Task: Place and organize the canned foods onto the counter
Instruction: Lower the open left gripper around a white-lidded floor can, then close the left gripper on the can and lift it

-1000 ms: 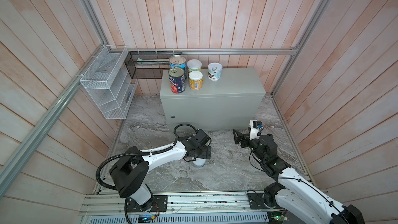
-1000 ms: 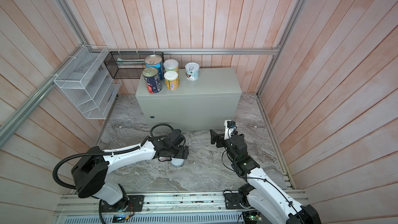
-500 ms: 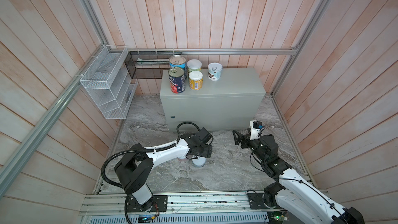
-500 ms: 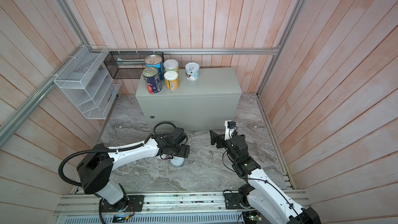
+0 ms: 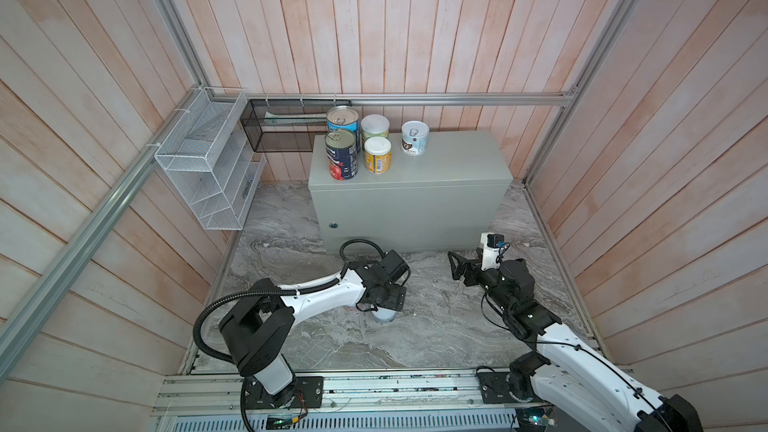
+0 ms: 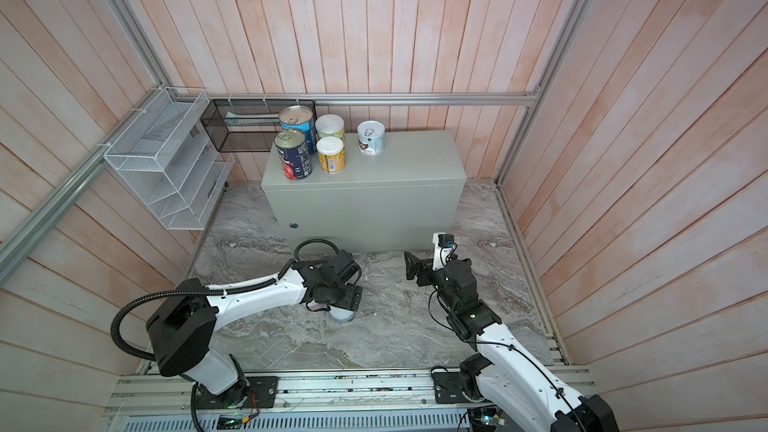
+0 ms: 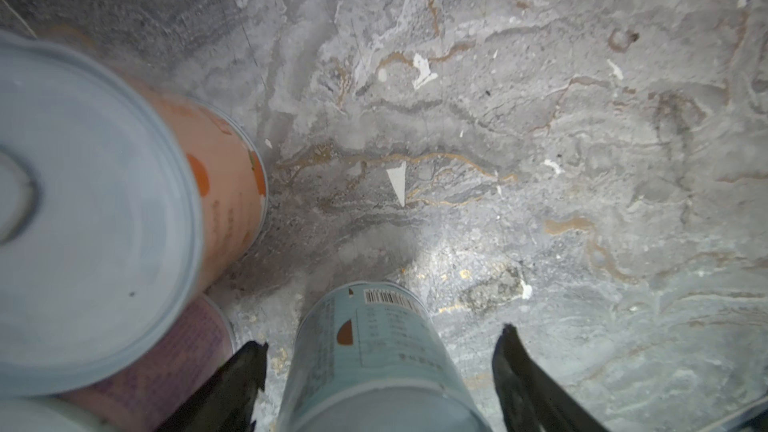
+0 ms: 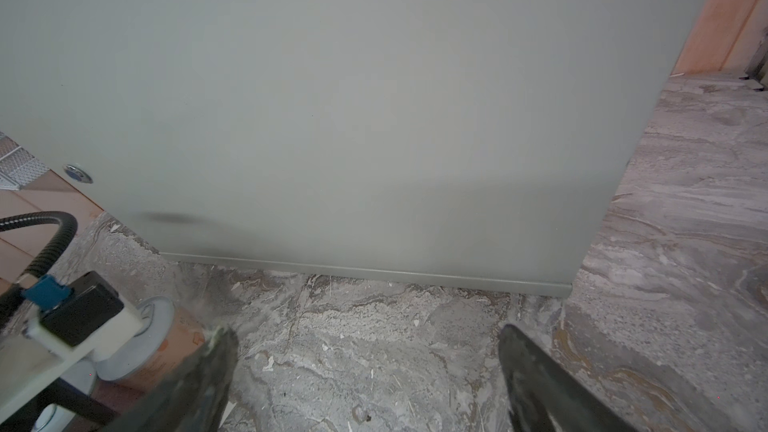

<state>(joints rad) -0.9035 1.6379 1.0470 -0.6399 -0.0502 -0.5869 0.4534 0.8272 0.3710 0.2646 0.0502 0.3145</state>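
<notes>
Next, my right gripper needs to go to the pale blue can's body (image 5: pixel 385 317), below my left gripper's fingers, and close there to take over the can.
Five canned foods stand at the left end of the counter (image 5: pixel 449 160): a navy tomato can (image 5: pixel 341 155), a light blue can (image 5: pixel 342 120), two yellow-green white-lidded cans (image 5: pixel 375 126) (image 5: pixel 377 155) and a short pale pull-tab can (image 5: pixel 414 138). On the marble floor my left gripper (image 5: pixel 384 309) points down over a short pale blue can (image 7: pixel 374 359). Its fingers (image 7: pixel 249 371) straddle the can with a gap on each side, so it is open. Beside it stand an orange can (image 7: pixel 224 184) and a purple can (image 7: pixel 174 363). My right gripper (image 5: pixel 455 265) hangs open and empty, facing the counter front (image 8: pixel 374 118).
A white wire basket (image 5: pixel 208 160) hangs on the left wall and a black mesh basket (image 5: pixel 282 126) on the back wall beside the counter. Wooden walls close in the marble floor (image 5: pixel 436 326). The arms' mounting rail (image 5: pixel 374 388) runs along the front.
My left arm has swung its elbow a little to the right while its gripper stays over the pale blue can. The right arm has not moved.
</notes>
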